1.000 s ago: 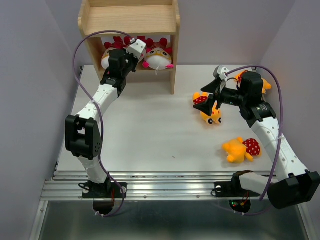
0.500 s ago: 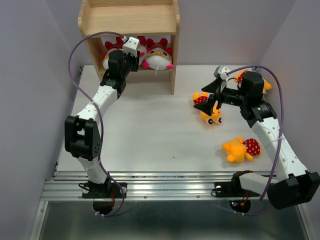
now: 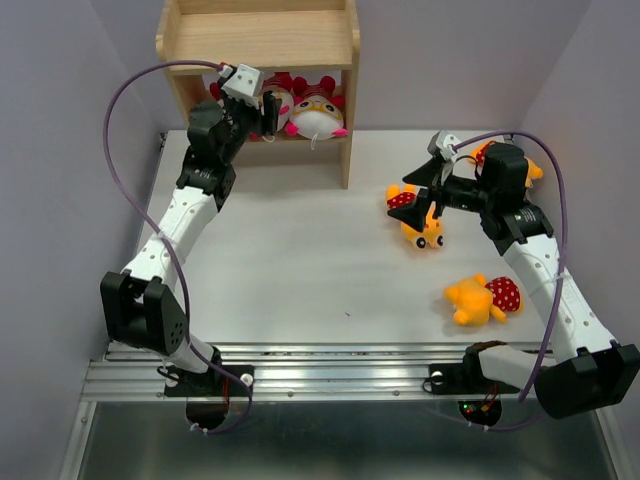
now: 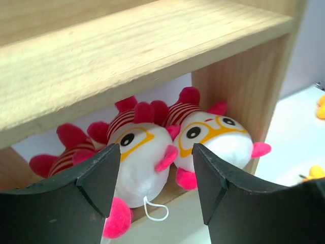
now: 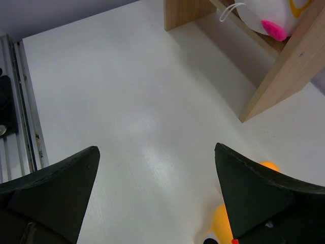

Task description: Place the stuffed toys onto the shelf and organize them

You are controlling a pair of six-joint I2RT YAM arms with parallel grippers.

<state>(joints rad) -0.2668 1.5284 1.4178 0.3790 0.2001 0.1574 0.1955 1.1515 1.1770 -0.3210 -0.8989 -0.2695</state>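
Observation:
Next, I lower my right gripper to the head [image 3: 421, 231] of the orange toy beneath it, closing just behind the toy's eyes.
Three white-faced stuffed toys lie side by side in the lower tier of the wooden shelf [image 4: 127, 56]: left [image 4: 63, 152], middle [image 4: 137, 157] and right [image 4: 216, 140]. My left gripper [image 4: 156, 147] is open just in front of the middle one, with nothing between its fingers. From above, the left gripper [image 3: 268, 110] hangs at the tier's mouth beside a white toy [image 3: 316, 112]. My right gripper [image 3: 425, 190] stands wide open over an orange toy [image 3: 415, 215]. A second orange toy [image 3: 483, 298] lies nearer me. A third [image 3: 533, 172] is mostly hidden behind the right arm.
The shelf [image 3: 258, 40] stands at the table's back left, and its upper tier holds nothing. Its right side panel [image 5: 284, 66] shows in the right wrist view. Grey walls close in on both sides. A metal rail [image 3: 300, 375] runs along the near edge.
My left gripper has opened, let go of the middle white toy and drawn back a little from the lower tier, its arm swinging left. The right arm has not moved.

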